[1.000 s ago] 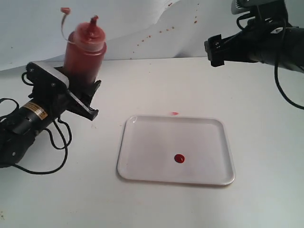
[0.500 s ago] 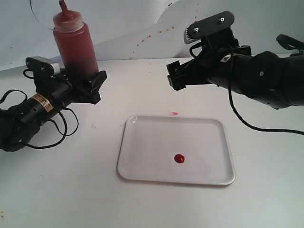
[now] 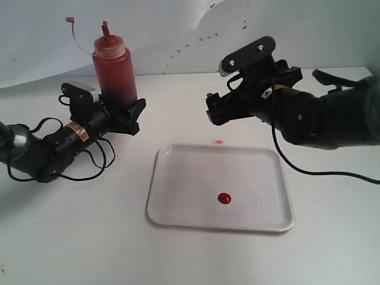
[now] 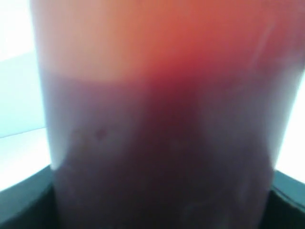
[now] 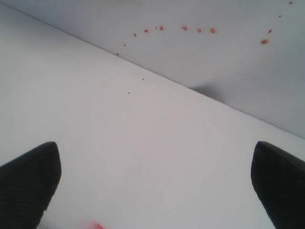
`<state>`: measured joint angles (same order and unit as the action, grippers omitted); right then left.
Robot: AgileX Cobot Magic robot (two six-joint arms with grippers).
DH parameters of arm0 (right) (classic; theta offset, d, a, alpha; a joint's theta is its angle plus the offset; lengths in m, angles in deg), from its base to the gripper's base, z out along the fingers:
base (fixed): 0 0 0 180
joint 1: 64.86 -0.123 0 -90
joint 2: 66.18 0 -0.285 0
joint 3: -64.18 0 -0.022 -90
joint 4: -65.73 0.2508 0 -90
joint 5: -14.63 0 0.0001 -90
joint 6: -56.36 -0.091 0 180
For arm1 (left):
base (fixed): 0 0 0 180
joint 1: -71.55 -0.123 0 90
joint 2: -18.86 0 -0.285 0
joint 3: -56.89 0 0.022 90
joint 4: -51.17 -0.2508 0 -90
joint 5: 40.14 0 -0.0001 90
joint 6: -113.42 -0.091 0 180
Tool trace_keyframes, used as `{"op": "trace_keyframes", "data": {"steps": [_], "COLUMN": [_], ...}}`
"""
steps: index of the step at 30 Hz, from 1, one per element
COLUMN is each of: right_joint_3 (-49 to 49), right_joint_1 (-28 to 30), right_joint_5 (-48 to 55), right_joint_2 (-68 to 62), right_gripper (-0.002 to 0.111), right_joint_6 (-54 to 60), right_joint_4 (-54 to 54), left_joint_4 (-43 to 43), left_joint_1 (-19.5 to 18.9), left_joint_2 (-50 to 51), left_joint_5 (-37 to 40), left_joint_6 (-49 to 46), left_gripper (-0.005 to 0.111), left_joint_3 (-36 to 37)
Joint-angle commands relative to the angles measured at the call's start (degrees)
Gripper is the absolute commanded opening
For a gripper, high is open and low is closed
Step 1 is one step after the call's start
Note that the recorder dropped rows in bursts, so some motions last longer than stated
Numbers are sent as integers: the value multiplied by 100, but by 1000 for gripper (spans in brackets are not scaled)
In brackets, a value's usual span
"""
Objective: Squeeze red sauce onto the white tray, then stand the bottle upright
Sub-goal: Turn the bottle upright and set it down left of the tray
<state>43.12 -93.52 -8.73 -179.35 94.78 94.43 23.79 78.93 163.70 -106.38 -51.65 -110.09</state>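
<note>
My left gripper is to set the bottle upright on the bare table (image 3: 136, 141) close beside the far corner of the white tray. It will let go of the bottle there.
The bottle (image 3: 115, 70) stands upright at the back left, dark red sauce showing through its wall, its tethered cap (image 3: 70, 19) hanging out to the left. My left gripper (image 3: 121, 110) is shut around the bottle's lower part and hides its base. In the left wrist view the bottle (image 4: 157, 119) fills nearly the whole picture. The white tray (image 3: 178, 178) lies at the front centre with a small round blob of red sauce (image 3: 224, 198) on it. My right gripper (image 3: 215, 110) hovers behind the tray, open and holding nothing, its fingers (image 5: 28, 188) wide apart over bare table.
A faint pink smear (image 3: 218, 142) marks the table just behind the tray's far rim; the same smear (image 5: 97, 225) shows in the right wrist view. Red-brown splatter spots (image 3: 178, 53) dot the white backdrop. Black cables (image 3: 89, 163) trail from the left arm.
The left arm has come down and to the right with the bottle, which went from tilted to upright. The right arm swung in from the right and has settled behind the tray.
</note>
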Motion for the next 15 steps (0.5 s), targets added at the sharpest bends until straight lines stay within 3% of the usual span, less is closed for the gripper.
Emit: {"op": "trace_keyframes", "data": {"steps": [1, 7, 15], "right_joint_3": [-9, -9, -9], "right_joint_1": [-19, -19, -19], "right_joint_5": [-315, -261, -228], "right_joint_2": [-300, -310, -310], "right_gripper": [105, 105, 105], "right_joint_6": [-428, -446, -446], "right_joint_4": [-98, -98, -98], "left_joint_4": [-28, -579, -697], "left_joint_1": [-12, -12, -12], "left_joint_2": [263, 526, 526], "left_joint_5": [-372, 15, 480], "left_joint_6": [0, 0, 493], "left_gripper": [0, 0, 0], "left_joint_3": [-428, -746, -746]}}
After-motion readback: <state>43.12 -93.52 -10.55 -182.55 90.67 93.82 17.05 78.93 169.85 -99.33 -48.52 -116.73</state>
